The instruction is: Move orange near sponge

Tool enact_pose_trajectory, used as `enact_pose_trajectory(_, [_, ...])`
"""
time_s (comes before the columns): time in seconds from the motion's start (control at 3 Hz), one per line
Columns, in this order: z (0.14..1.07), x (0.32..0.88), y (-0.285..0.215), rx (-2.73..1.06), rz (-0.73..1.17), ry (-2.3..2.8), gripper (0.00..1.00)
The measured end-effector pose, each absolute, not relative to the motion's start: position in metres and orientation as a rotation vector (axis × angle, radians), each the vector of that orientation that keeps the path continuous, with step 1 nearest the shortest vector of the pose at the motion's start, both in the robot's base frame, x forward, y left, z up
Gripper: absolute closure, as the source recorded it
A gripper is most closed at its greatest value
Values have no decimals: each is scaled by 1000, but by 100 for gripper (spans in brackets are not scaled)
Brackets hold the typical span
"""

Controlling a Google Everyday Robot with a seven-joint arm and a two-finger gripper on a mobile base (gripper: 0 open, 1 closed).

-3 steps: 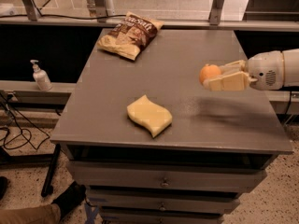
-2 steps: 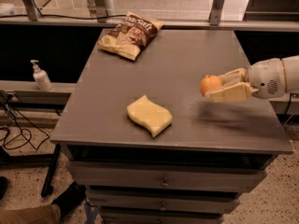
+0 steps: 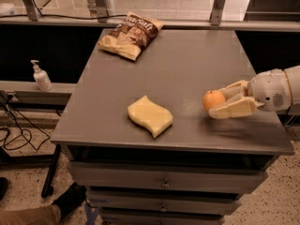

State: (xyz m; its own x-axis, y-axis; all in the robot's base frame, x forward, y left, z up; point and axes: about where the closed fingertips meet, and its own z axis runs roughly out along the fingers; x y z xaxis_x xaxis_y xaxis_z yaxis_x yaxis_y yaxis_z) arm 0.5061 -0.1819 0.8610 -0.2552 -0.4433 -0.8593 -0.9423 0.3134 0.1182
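Observation:
Next, I set the orange down on the grey table (image 3: 178,111) next to the pale yellow sponge, on the gripper's side.
The orange (image 3: 213,100) is a small round fruit held between the cream fingers (image 3: 233,109) of my gripper (image 3: 221,101), which comes in from the right edge of the view. The gripper is shut on the orange and holds it low over the grey table (image 3: 187,64), at the right front part. The pale yellow sponge (image 3: 150,116) with wavy edges lies flat near the table's front edge, to the left of the orange and apart from it.
A brown and cream crisp bag (image 3: 131,34) lies at the back left of the table. A pump bottle (image 3: 41,76) stands on a ledge to the left. Drawers (image 3: 164,182) sit under the tabletop. Cables lie on the floor at left.
My gripper has moved down and toward the table's front with the orange in it. The sponge and the bag have not moved.

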Motion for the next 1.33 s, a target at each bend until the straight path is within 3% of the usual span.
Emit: enact_pose_trajectory(1.33, [828,473,-116,-1340,1027,1775,100])
